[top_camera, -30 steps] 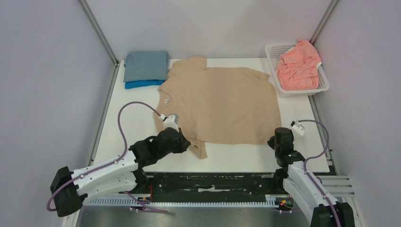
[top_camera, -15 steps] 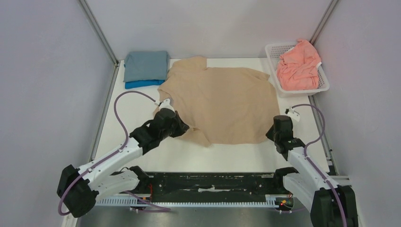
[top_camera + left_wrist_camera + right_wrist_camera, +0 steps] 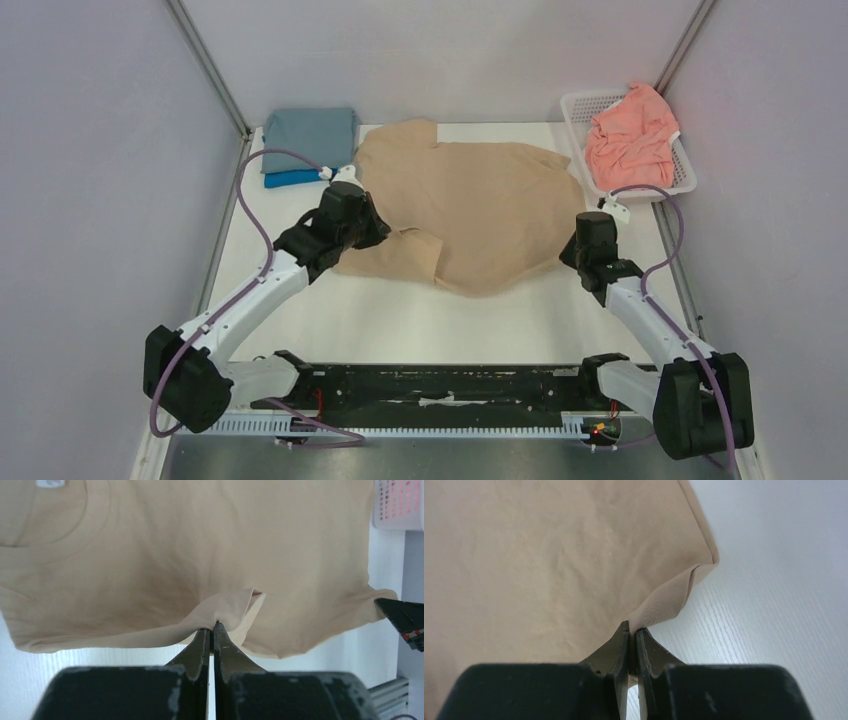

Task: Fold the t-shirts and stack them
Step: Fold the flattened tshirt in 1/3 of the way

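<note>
Next, I release the near sleeve with my left gripper on the tan t-shirt's body (image 3: 387,175), just short of its far sleeve.
The tan t-shirt (image 3: 470,205) lies spread on the white table, its near edge lifted and carried over its middle. My left gripper (image 3: 378,228) is shut on the near sleeve side of the shirt (image 3: 220,612). My right gripper (image 3: 572,252) is shut on the shirt's near hem corner (image 3: 664,605). A folded grey-blue t-shirt (image 3: 308,138) lies on a folded bright blue t-shirt (image 3: 296,178) at the back left. A salmon-pink t-shirt (image 3: 630,135) lies crumpled in the basket.
A white lattice basket (image 3: 681,176) stands at the back right; its corner shows in the left wrist view (image 3: 397,505). Grey walls close in both sides and the back. The black rail (image 3: 440,385) with the arm bases runs along the near edge.
Both grippers have moved away from the near edge toward the back, carrying the tan shirt's near edge with them. The shirt's front part now folds over its middle.
</note>
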You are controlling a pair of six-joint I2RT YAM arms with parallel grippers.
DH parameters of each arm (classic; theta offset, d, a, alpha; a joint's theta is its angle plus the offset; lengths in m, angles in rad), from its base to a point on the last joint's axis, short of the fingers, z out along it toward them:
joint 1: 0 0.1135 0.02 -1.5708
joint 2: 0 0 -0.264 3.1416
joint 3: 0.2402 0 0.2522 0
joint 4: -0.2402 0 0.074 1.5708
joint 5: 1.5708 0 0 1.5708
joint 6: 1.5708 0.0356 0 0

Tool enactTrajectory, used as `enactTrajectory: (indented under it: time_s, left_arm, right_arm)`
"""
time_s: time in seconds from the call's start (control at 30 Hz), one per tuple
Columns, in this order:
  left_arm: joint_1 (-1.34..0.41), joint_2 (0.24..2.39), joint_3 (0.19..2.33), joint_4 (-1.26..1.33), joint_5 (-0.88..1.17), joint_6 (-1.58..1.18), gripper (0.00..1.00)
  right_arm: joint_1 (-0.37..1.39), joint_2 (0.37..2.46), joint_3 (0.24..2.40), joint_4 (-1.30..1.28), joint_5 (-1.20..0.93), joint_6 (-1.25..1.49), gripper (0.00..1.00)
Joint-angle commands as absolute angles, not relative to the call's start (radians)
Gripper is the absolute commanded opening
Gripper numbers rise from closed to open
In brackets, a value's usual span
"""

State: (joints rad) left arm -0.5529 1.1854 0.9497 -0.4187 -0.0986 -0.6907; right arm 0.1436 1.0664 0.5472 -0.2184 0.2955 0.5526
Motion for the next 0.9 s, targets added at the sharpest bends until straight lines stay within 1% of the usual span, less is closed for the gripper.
enactTrajectory:
  time_s: [0.0, 0.27, 0.4, 0.57, 0.73, 0.87]
  left_arm:
    - [-0.514, 1.207, 1.031, -0.404, -0.187, -0.596, 0.02]
    - [-0.404, 1.333, 1.123, -0.329, -0.189, -0.536, 0.02]
    - [-0.329, 1.431, 1.168, -0.261, -0.110, -0.504, 0.02]
    - [-0.279, 1.573, 1.239, -0.161, -0.020, -0.456, 0.02]
    - [-0.261, 1.712, 1.349, -0.164, -0.050, -0.428, 0.02]
    - [-0.240, 1.815, 1.441, -0.227, -0.067, -0.431, 0.02]
  right_arm:
    - [0.142, 1.116, 0.633, -0.179, 0.330, 0.523, 0.10]
    - [0.142, 1.267, 0.756, -0.162, 0.354, 0.503, 0.10]
    - [0.139, 1.347, 0.831, -0.159, 0.414, 0.496, 0.11]
    - [0.130, 1.452, 0.910, -0.137, 0.434, 0.481, 0.11]
    - [0.121, 1.559, 0.975, -0.137, 0.435, 0.473, 0.12]
    - [0.114, 1.604, 1.000, -0.137, 0.456, 0.487, 0.14]
